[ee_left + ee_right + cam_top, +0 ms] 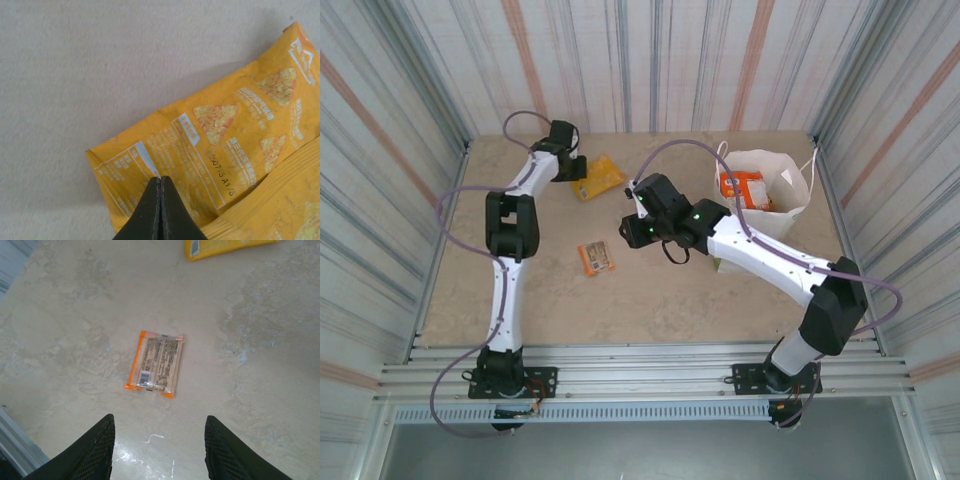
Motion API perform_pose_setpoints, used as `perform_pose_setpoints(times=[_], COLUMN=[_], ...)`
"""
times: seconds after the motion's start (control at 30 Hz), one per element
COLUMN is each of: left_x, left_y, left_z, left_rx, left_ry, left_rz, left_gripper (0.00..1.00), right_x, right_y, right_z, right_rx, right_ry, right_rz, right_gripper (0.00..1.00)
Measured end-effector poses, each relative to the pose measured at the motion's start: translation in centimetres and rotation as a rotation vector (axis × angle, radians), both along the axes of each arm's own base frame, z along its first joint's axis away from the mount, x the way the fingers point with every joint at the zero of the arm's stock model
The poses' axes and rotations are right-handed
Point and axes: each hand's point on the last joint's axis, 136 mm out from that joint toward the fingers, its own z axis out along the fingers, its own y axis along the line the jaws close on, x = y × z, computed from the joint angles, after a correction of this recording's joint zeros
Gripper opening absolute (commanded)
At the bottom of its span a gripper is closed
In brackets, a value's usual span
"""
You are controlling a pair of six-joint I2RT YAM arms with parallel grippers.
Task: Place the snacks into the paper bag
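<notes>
The left gripper's closed fingers lie on the yellow packet's flat side, so it should open and pinch the packet's long side (pixel 240 76) before lifting the packet.
A yellow snack packet (pixel 225 135) lies at the back left of the table, with a seam down its middle (pixel 285 200). My left gripper (pixel 160 178) is shut, its tips pinched together on the near edge of the yellow snack packet (pixel 600 177). A small orange bar (pixel 155 362) lies flat mid-table. My right gripper (pixel 157 445) hangs open above the table just short of the bar (pixel 595 257), with nothing between its fingers. The white paper bag (pixel 790 175) stands upright at the back right, with orange packets (pixel 744 188) inside.
A pale green packet (pixel 723 265) peeks out from under my right arm. Corrugated walls close in the table on three sides. A metal rail (pixel 640 355) runs along the near edge.
</notes>
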Motion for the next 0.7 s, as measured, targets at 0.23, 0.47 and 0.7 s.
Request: perform_pose_setpoints(times=[0.23,0.47,0.7], left_x=[-4.7,-11.6,-14.1], left_y=[-0.9,-3.0,-4.3], left_z=[-0.3,-0.4,0.8], left_rx=[-0.009,-0.024,-0.037], left_ry=[0.074,0.157,0.191], left_rz=[-0.046,-0.107,-0.168], left_gripper=[0.00,0.06,0.42], right_x=[-1.2,-2.1,-2.2], right_y=[-0.1,-0.7,-1.1], right_z=[2.2,2.6,2.8], right_rx=[0.029,0.029,0.029], right_ry=[-0.047,-0.067,-0.079], right_rz=[0.010,0.010,0.002], right_gripper=[0.49,0.49,0.49])
